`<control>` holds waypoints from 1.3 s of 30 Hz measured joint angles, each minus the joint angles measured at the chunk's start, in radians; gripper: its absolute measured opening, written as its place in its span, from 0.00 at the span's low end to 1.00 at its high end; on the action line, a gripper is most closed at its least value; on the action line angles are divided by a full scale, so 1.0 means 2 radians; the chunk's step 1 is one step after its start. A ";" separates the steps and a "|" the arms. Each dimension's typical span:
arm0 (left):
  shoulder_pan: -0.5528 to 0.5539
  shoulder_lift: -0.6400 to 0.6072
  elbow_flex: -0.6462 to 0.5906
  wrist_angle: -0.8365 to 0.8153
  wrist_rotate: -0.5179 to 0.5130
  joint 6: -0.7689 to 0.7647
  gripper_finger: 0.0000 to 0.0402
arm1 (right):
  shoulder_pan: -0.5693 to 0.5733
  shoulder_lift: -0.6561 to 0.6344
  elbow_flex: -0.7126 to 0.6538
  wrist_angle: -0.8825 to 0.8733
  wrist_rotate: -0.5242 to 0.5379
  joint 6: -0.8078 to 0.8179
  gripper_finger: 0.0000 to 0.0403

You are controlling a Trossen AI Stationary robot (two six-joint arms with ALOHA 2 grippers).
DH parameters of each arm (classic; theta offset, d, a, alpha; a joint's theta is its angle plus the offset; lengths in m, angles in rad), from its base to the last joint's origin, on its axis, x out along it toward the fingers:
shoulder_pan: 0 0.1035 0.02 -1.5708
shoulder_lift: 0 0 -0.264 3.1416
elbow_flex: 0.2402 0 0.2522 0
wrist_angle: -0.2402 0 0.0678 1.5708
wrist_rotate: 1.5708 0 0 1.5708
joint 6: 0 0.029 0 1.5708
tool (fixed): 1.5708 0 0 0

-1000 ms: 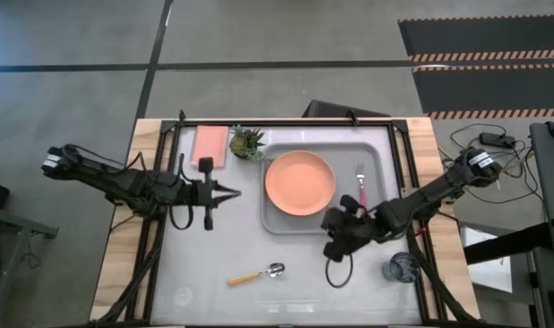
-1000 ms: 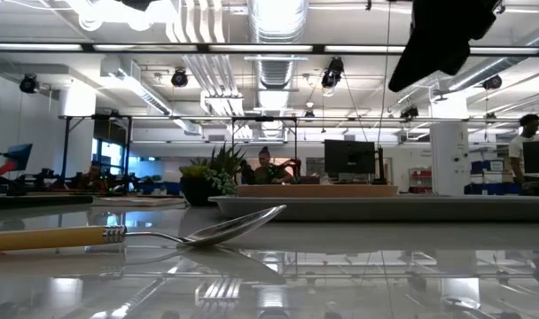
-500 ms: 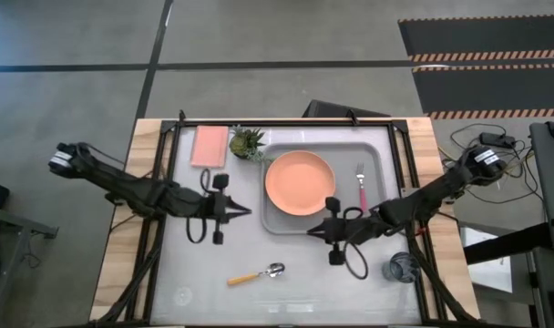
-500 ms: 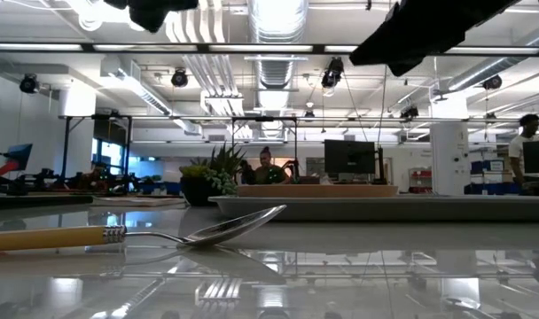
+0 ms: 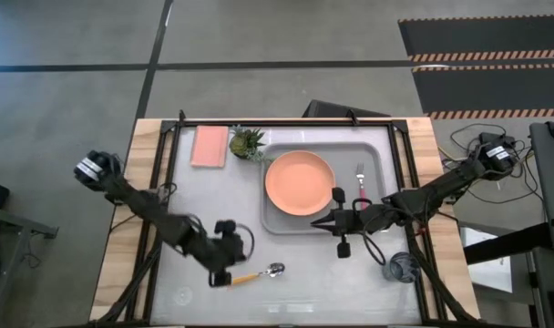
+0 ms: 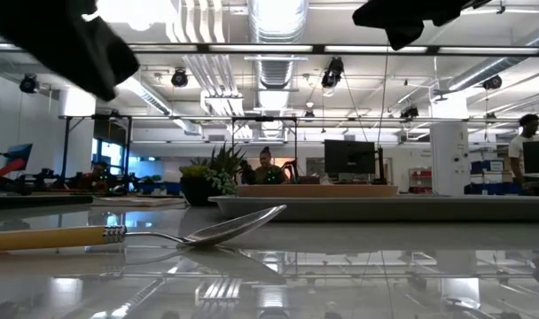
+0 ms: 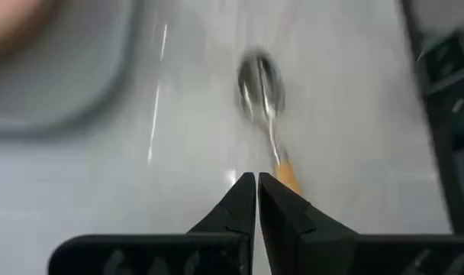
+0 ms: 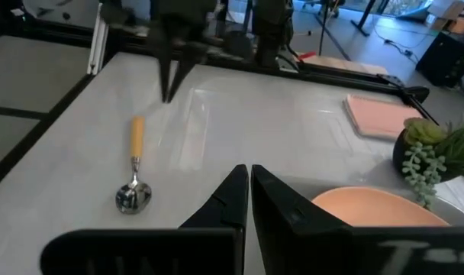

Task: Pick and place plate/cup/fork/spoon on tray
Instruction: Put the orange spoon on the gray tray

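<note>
The spoon's orange handle is below my shut left gripper, so that gripper should open, grip beside the metal neck (image 6: 103, 235) and pass the spoon to my right gripper.
The spoon (image 5: 257, 273) lies flat on the table near its near edge, orange handle toward the left; it also shows in the low view (image 6: 145, 234). My left gripper (image 5: 220, 277) is shut and hangs above the handle's end (image 7: 287, 176), apart from it. My right gripper (image 5: 318, 221) is shut and empty, pointing left over the tray's near rim. The salmon-orange plate (image 5: 300, 182) and the fork (image 5: 360, 185) lie on the grey tray (image 5: 377, 146). The dark cup (image 5: 403, 269) stands on the table at the near right.
A pink pad (image 5: 210, 146) and a small potted plant (image 5: 248, 143) stand at the far left of the tray. Black frame rails run along the table's left and right sides. In the right wrist view the left gripper (image 8: 169, 84) stands just beyond the spoon (image 8: 134, 187).
My left gripper has swung from the table's middle left toward the near edge and down to the spoon's handle end, turning as it went, still shut. My right gripper has turned to point left and drifted slightly toward the far edge. The spoon has stayed still.
</note>
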 joint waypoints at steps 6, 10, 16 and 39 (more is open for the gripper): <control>-0.021 0.061 0.024 -0.013 -0.002 -0.024 0.00 | 0.000 0.006 -0.002 0.001 0.000 0.030 0.02; -0.022 0.079 0.020 -0.016 0.001 -0.029 0.00 | 0.007 0.009 -0.010 0.002 -0.002 0.068 0.02; -0.022 0.089 0.020 0.025 -0.003 -0.025 0.02 | 0.016 0.012 -0.036 0.023 -0.002 0.083 0.02; -0.022 0.179 0.017 0.160 -0.016 -0.027 0.44 | 0.016 0.012 -0.047 0.058 -0.006 0.079 0.02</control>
